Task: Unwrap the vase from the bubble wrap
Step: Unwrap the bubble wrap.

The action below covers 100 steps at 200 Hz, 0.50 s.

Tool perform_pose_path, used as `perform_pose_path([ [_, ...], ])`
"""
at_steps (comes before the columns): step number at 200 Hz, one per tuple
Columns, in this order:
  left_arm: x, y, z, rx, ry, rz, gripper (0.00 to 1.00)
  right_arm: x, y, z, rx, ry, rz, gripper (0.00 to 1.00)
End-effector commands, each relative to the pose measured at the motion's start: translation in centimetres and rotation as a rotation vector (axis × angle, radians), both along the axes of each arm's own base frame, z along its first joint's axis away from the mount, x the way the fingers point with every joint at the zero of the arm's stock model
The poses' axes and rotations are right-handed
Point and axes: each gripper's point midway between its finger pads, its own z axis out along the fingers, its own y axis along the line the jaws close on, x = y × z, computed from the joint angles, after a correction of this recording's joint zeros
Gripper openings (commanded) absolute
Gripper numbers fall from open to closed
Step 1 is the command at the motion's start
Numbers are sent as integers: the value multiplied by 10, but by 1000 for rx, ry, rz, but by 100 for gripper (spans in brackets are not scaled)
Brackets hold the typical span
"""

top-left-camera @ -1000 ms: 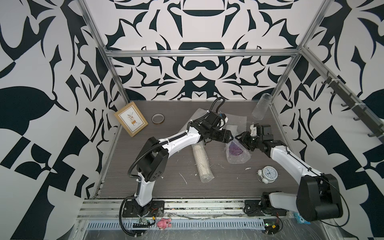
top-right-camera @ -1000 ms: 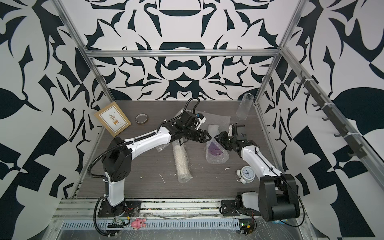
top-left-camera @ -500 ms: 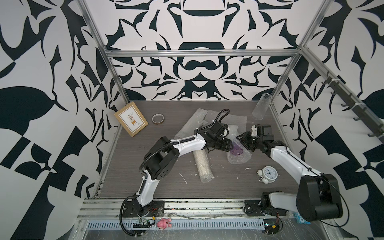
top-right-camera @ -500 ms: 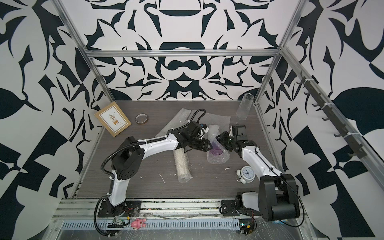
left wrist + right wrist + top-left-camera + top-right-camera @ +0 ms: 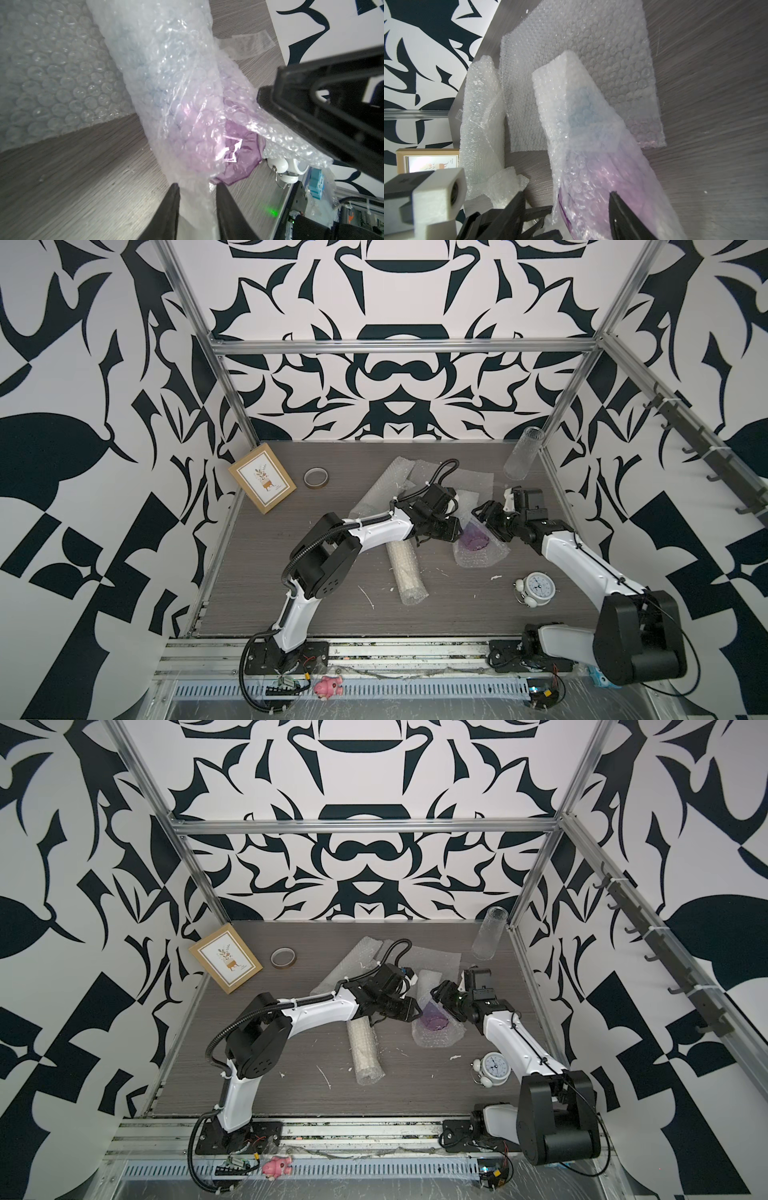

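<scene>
The vase's neck stays covered while my left gripper holds the wrap by the vase's base, so my right gripper will pinch and peel the edge (image 5: 544,130) beside the neck.
A purple vase (image 5: 475,537) lies mid-table inside crinkly see-through bubble wrap (image 5: 478,565), seen in both top views. In the left wrist view its purple rim (image 5: 239,166) pokes out of the wrap (image 5: 176,83). My left gripper (image 5: 196,191) is shut on the wrap's end beside that rim. It reaches in from the left (image 5: 455,531). My right gripper (image 5: 566,207) stands open, straddling the wrapped vase (image 5: 591,197), one finger (image 5: 517,207) clear of the wrap. It comes from the right (image 5: 482,512).
Loose bubble wrap sheets (image 5: 386,485) lie behind the arms. A wrapped roll (image 5: 405,572) lies in front of the left arm. A white alarm clock (image 5: 538,587) sits front right, a tall clear glass (image 5: 521,454) back right. A picture frame (image 5: 262,481) and tape ring (image 5: 316,477) sit back left.
My left gripper came forward and down to the wrapped vase and closed on its wrap. My right gripper let go and opened wide.
</scene>
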Motion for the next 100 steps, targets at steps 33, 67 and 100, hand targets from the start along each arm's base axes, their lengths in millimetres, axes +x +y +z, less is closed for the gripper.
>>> perform_pose_path([
  [33, 3, 1, -10, 6, 21, 8, 21, 12, -20, 18, -58, -45, -51, 67],
  [67, 2, 0, -11, 9, 27, 4, 20, 15, -21, 3, 17, -24, -76, 67],
  [100, 1, 2, -11, 14, 30, 3, 19, 25, -17, -5, 74, -23, -75, 61],
])
